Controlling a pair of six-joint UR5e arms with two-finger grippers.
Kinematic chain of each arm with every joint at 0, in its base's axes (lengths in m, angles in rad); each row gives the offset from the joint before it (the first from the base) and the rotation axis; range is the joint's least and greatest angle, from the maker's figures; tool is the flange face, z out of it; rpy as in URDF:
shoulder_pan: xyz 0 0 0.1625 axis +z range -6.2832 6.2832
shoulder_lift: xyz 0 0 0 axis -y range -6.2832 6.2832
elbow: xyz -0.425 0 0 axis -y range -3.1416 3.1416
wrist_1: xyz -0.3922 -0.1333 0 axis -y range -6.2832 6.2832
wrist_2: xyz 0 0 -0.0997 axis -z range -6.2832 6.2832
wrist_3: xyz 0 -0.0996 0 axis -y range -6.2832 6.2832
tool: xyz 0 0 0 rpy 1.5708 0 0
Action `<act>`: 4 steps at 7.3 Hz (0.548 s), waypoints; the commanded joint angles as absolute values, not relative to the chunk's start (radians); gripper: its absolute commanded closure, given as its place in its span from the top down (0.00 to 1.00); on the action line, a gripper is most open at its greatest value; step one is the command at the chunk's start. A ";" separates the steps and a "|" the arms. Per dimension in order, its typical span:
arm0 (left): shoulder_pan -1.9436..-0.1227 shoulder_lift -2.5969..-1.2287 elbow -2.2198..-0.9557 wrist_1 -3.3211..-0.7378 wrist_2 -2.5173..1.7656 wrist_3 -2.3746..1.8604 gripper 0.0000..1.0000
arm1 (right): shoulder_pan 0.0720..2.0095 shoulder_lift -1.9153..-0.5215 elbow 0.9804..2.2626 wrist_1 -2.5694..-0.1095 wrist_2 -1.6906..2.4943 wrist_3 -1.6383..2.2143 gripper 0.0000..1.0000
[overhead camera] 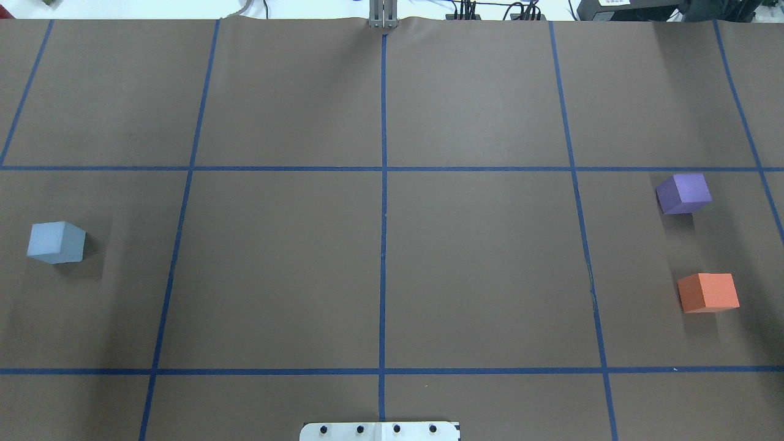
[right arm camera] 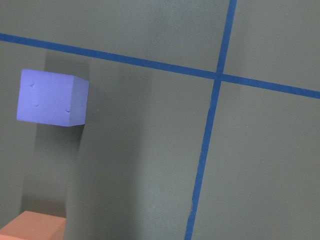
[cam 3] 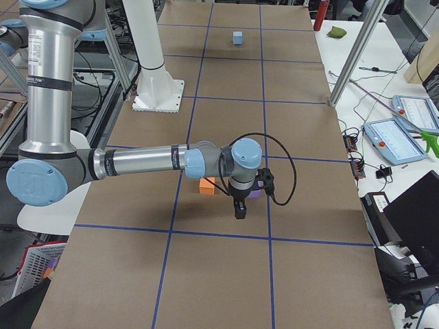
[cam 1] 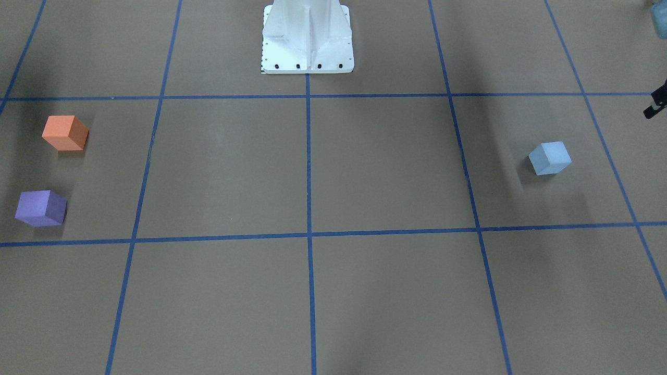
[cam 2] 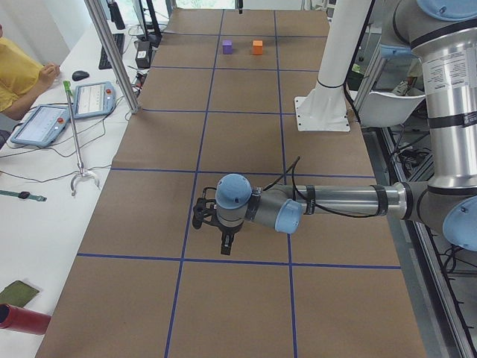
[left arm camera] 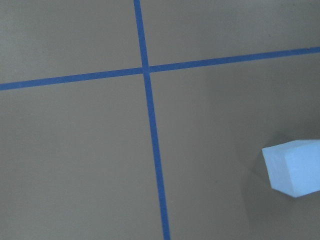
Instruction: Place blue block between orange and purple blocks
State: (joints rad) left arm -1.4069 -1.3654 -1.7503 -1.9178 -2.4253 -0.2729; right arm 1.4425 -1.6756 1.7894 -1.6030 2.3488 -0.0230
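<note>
My left gripper is to close next on the opposite sides of the blue block [cam 1: 550, 157] [left arm camera: 294, 167], because that block must go between the orange and purple blocks.
The light blue block [cam 1: 550, 158] sits alone on the robot's left side of the table; it also shows in the overhead view [overhead camera: 56, 242], the far end of the right side view [cam 3: 238, 38] and the left wrist view [left arm camera: 295, 167]. The orange block [overhead camera: 708, 292] and the purple block [overhead camera: 683, 193] sit on the robot's right side with a gap about two blocks wide between them. My left gripper [cam 2: 226, 248] hovers over the table near the blue block, which its arm hides in that view. My right gripper [cam 3: 239, 211] hovers beside the orange block [cam 3: 208, 185] and the purple block [cam 3: 255, 194]. I cannot tell whether either gripper is open or shut.
The white robot pedestal [cam 1: 307, 41] stands at the middle of the robot's table edge. Blue tape lines [overhead camera: 383, 184] divide the brown table into squares. An operators' bench with tablets [cam 2: 45, 123], a grabber stick [cam 2: 78, 142] and metal posts [cam 2: 112, 52] runs along the far side.
</note>
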 commanded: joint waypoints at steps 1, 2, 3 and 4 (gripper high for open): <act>-1.246 -1.431 -1.744 -1.971 -2.415 -0.489 1.00 | 1.437 -1.675 1.789 -1.603 2.350 -0.023 1.00; -1.214 -1.445 -1.746 -1.980 -2.414 -0.587 1.00 | 1.433 -1.675 1.789 -1.601 2.350 -0.023 1.00; -1.181 -1.463 -1.735 -1.993 -2.421 -0.677 1.00 | 1.431 -1.677 1.789 -1.603 2.350 -0.023 1.00; -1.158 -1.476 -1.715 -1.990 -2.416 -0.681 1.00 | 1.431 -1.677 1.789 -1.601 2.352 -0.023 1.00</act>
